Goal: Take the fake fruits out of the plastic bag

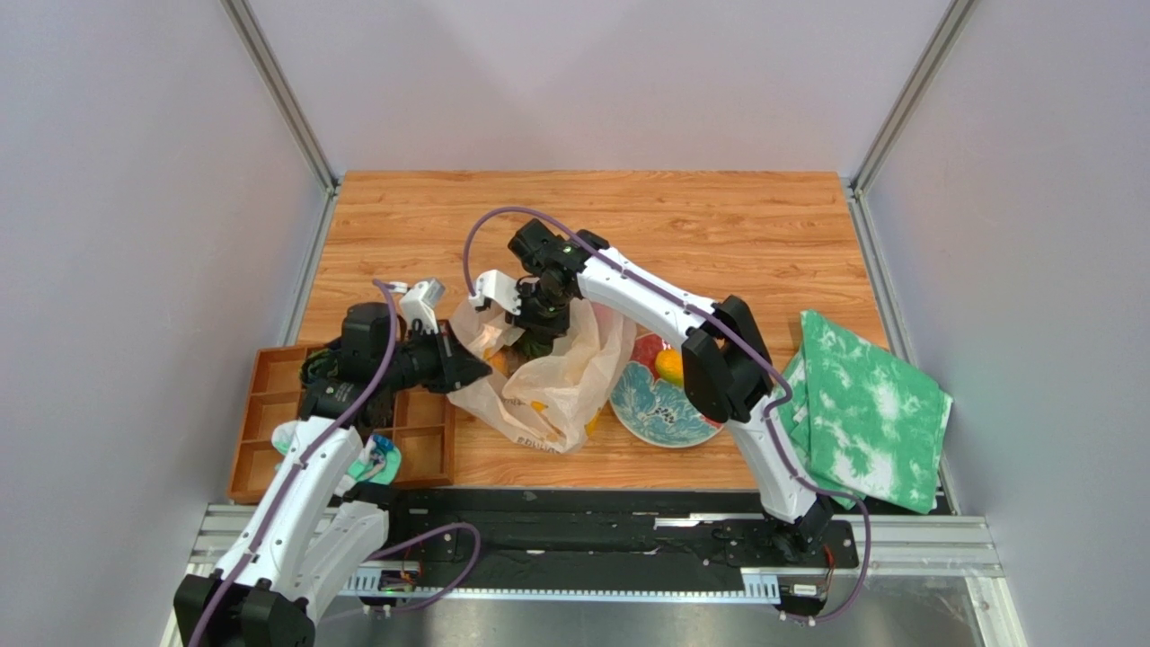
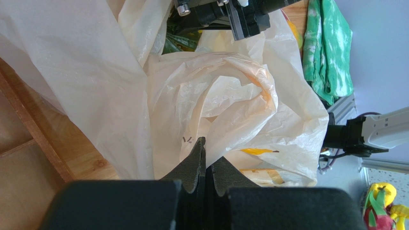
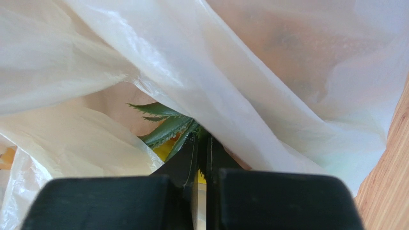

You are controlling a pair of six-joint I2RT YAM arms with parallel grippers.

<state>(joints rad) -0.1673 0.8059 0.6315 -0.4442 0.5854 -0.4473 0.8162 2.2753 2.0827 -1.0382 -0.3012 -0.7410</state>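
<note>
Next, I place the small pineapple on the blue plate's far side (image 1: 691, 352) next to the orange mango, using my right gripper.
The plastic bag (image 1: 556, 384) lies crumpled mid-table, with printed bananas on its side. My left gripper (image 1: 469, 367) is shut on a fold of the bag's left edge (image 2: 205, 154) and holds it up. My right gripper (image 1: 543, 321) reaches down into the bag's mouth. It is shut on the green leaves of the small pineapple (image 3: 165, 125), whose yellow body shows just below the leaves; the rest is hidden by plastic. The leaves also show in the left wrist view (image 2: 181, 43). A mango (image 1: 670, 365) lies on the blue plate (image 1: 659, 418).
A brown compartment tray (image 1: 270, 418) sits at the near left, under my left arm. A green-and-white cloth (image 1: 864, 405) lies at the right edge. A small colourful toy (image 2: 381, 211) lies off the table's near side.
</note>
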